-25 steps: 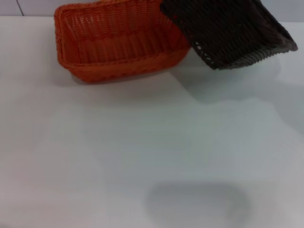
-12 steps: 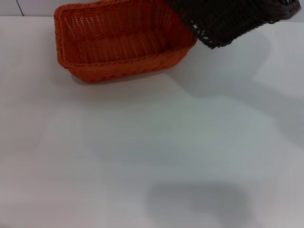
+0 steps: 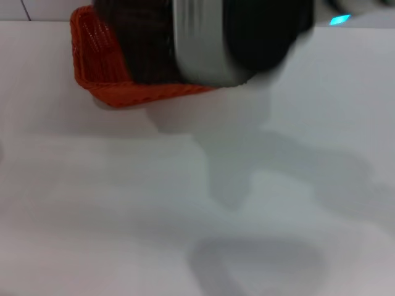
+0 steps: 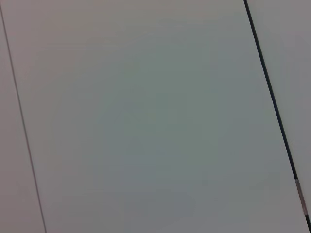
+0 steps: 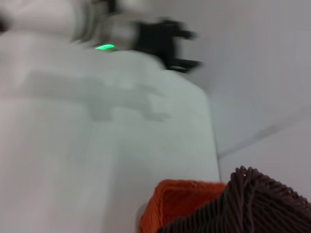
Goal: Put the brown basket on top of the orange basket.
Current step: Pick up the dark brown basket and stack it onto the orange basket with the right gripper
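Observation:
Next, my right gripper releases the brown basket in the orange basket's opening (image 3: 163, 32), just behind the orange basket's near rim.
The orange basket (image 3: 92, 68) stands at the table's far left-centre. My right arm (image 3: 203, 37), black and silver, sweeps over it and hides most of it. The dark mass beside the arm is the brown basket (image 3: 142, 43), hanging over the orange one. In the right wrist view the brown basket's braided rim (image 5: 257, 204) sits close to the camera, carried along with that arm, and a corner of the orange basket (image 5: 177, 204) lies just beyond it. My left gripper (image 5: 167, 41) shows far off in that view, away from both baskets.
The white table (image 3: 185, 203) stretches from the baskets to the near edge, with arm shadows on it. The left wrist view shows only pale wall panels (image 4: 146, 121) with thin seams.
The brown basket has moved left from the far right to over the orange basket. My right arm has swung into the head view with it. The orange basket has not moved.

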Robot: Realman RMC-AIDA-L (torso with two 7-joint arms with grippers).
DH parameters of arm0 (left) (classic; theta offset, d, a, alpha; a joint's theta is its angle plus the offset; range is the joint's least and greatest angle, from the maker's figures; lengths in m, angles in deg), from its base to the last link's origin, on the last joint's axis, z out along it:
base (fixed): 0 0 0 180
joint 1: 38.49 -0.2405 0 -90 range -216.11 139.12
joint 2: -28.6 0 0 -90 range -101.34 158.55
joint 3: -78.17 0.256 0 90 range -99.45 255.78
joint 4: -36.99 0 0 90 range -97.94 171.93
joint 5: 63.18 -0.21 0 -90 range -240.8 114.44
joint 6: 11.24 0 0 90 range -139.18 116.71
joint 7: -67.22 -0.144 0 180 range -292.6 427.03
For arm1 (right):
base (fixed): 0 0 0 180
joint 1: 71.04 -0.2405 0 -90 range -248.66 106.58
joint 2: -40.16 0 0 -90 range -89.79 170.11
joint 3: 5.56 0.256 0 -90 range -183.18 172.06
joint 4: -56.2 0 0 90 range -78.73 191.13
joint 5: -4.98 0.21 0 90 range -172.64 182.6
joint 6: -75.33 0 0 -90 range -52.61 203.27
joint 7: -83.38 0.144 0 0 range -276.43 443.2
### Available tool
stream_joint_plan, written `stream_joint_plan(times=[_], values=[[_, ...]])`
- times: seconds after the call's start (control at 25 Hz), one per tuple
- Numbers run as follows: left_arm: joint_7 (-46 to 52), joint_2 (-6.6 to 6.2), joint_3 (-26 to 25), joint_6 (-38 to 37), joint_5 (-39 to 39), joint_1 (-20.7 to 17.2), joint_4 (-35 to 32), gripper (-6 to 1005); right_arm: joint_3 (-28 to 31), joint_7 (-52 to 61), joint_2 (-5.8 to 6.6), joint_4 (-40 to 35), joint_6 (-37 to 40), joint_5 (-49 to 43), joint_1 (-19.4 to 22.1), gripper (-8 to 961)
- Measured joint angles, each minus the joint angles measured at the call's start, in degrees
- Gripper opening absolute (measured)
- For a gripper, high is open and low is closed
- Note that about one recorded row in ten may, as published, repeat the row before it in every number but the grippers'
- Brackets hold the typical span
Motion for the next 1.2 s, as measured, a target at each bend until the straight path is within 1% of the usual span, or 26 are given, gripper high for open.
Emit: stream_joint_plan(times=[0.16,0.4,0.68,0.88,1.0,1.04,1.08,1.2], values=[[0.00,0.44,-0.40,0.06,0.01,-0.05,0.09,713,-3.84,-13.54,-0.10,0.19,-2.60,-2.94,2.11,181],[-0.01,0.66,-0.35,0.33,0.01,-0.24,0.16,712,-6.94,-33.45,-0.35,1.10,-9.36,-4.68,8.27,181],[0.00,1.04,-0.48,0.38,0.58,-0.44,0.75,712,-11.85,-53.17,-0.39,5.38,-18.65,-8.61,14.78,180],[0.03,1.26,-0.64,0.47,0.63,-0.17,1.79,712,-14.97,-61.81,-0.46,9.14,-29.39,-14.92,19.26,180],[0.16,1.36,-0.80,0.65,0.63,0.08,2.44,712,-15.07,-66.04,-0.42,10.38,-34.58,-15.19,21.24,180],[0.32,1.42,-0.79,0.67,0.63,0.11,2.57,712,-14.82,-67.45,-0.21,11.37,-37.84,-15.08,21.90,180],[0.46,1.45,-0.80,0.72,0.70,0.18,2.76,712,-14.82,-67.45,-0.21,11.37,-37.84,-15.08,21.90,180],[0.65,1.54,-0.79,1.08,0.79,0.41,3.20,712,-13.75,-67.55,0.41,12.92,-42.36,-14.90,21.94,180]])
